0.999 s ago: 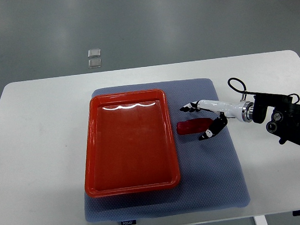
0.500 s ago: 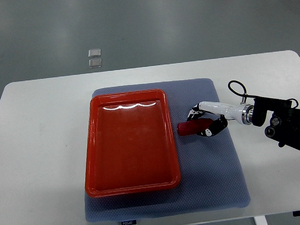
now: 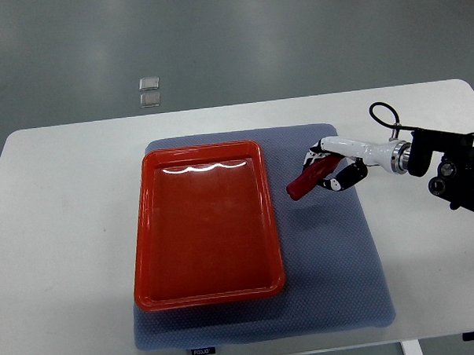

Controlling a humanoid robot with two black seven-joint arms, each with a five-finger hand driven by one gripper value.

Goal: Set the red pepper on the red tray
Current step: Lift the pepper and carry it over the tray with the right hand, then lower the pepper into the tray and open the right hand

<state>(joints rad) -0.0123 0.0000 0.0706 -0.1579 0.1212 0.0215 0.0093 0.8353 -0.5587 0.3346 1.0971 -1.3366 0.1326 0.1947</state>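
The robot's right gripper will release the red pepper on the red tray's bottom, near its middle (image 3: 191, 212), a little toward the tray's far rim.
The red pepper (image 3: 304, 182) hangs tilted above the blue-grey mat (image 3: 335, 252), its lower tip pointing down and left toward the tray. My right hand (image 3: 329, 170) is shut on the pepper's upper end, its arm reaching in from the picture's right edge. The red tray (image 3: 145, 229) lies on the mat to the left of the hand, with nothing in it. A narrow strip of mat separates the pepper's tip from the tray's right rim. The left arm does not show.
The mat lies on a white table (image 3: 66, 232). Two small clear squares (image 3: 148, 92) sit on the grey floor beyond the table's far edge. A black cable loop (image 3: 384, 114) rises from the right forearm.
The right hand closed on the pepper, then lifted it off the mat and tilted it, moving slightly up and away. The tray has not moved.
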